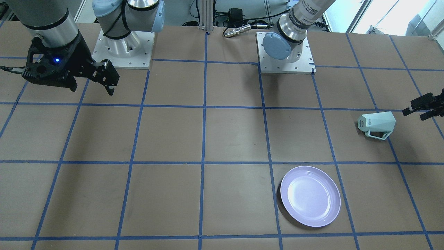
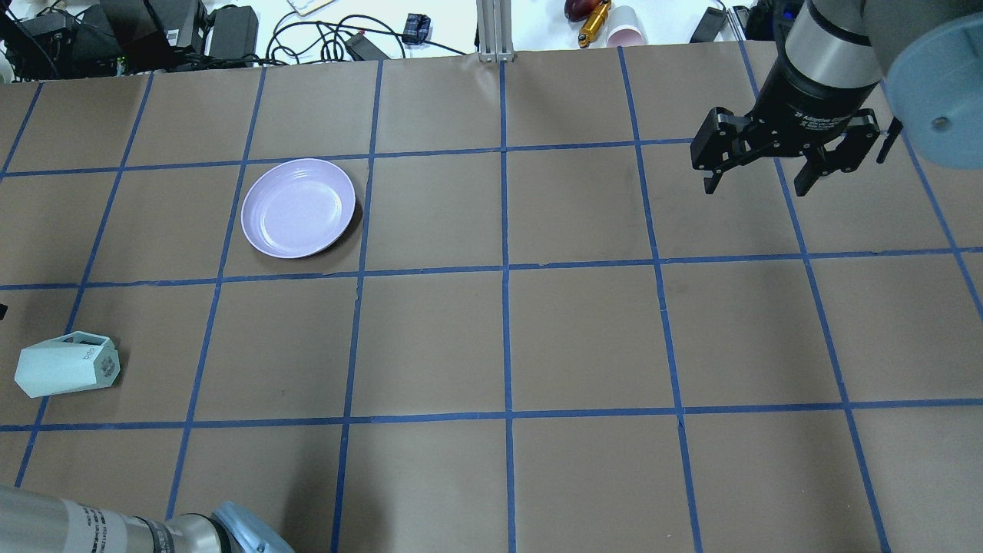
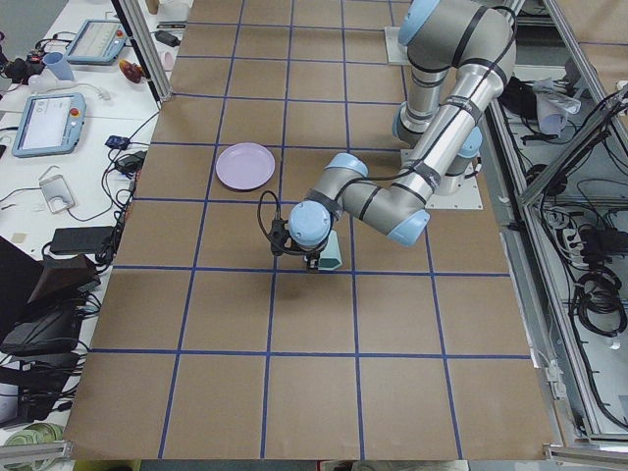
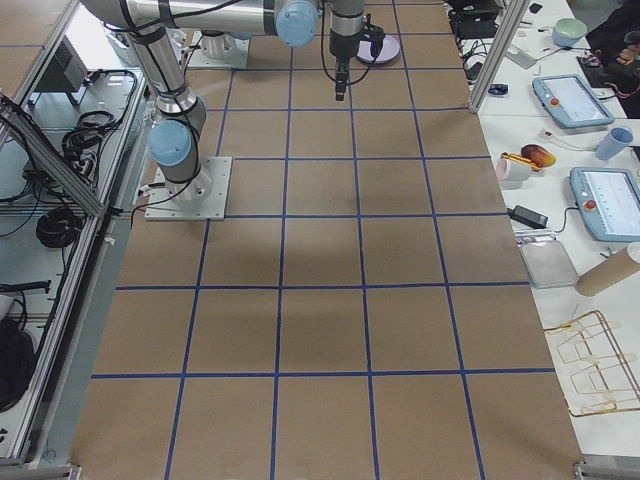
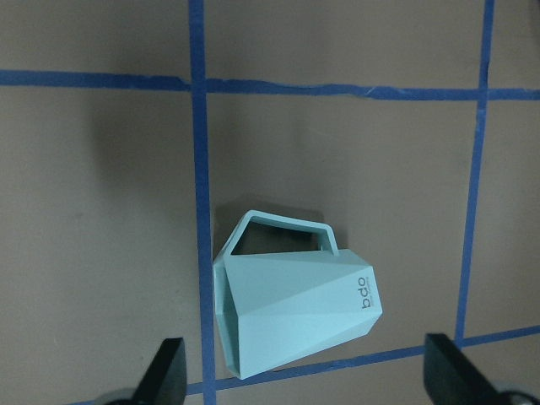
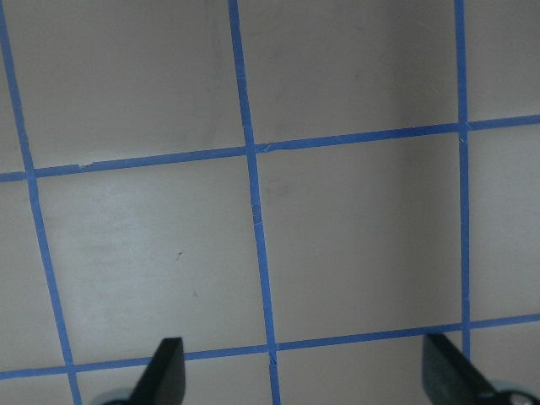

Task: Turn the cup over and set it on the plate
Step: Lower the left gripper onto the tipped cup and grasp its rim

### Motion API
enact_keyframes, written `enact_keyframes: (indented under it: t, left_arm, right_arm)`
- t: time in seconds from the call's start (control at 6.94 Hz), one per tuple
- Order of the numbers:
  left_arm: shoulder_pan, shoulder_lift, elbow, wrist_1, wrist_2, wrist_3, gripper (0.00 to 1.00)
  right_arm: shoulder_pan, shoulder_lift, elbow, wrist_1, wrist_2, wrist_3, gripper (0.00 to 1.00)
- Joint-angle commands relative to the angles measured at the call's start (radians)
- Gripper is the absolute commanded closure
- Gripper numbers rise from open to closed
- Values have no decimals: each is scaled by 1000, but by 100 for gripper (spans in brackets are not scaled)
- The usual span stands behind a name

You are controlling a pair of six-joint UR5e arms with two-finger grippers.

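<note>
I should close my left gripper on the upper side (image 1: 384,120) (image 5: 274,310) of the mint-green cup near its opening, with one finger inside and one outside.
The mint-green cup (image 1: 376,125) lies on its side on the brown table, handle flat on the surface; it also shows in the overhead view (image 2: 65,367) and the left wrist view (image 5: 295,304). The lavender plate (image 1: 309,195) stands empty about one grid square away, also in the overhead view (image 2: 298,207). My left gripper (image 1: 414,111) is open and empty, close beside the cup without touching it; in the left wrist view (image 5: 308,380) the cup lies just ahead of its spread fingers. My right gripper (image 2: 760,180) is open and empty, raised far across the table.
Blue tape lines (image 2: 504,269) grid the table. The two arm bases (image 1: 286,52) stand at the robot's edge. Cables and small items (image 2: 599,19) lie beyond the far edge.
</note>
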Motion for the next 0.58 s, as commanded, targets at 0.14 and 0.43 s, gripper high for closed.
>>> enact_keyframes:
  t: [0.14,0.43]
  left_arm:
    - [51,-102,-1,-9,-17,92,0]
    - [51,-120,-1,-87,-61,100,0]
  right_arm:
    - [0,0,0,0,0,0,0]
    - [0,0,0,0,0,0,0]
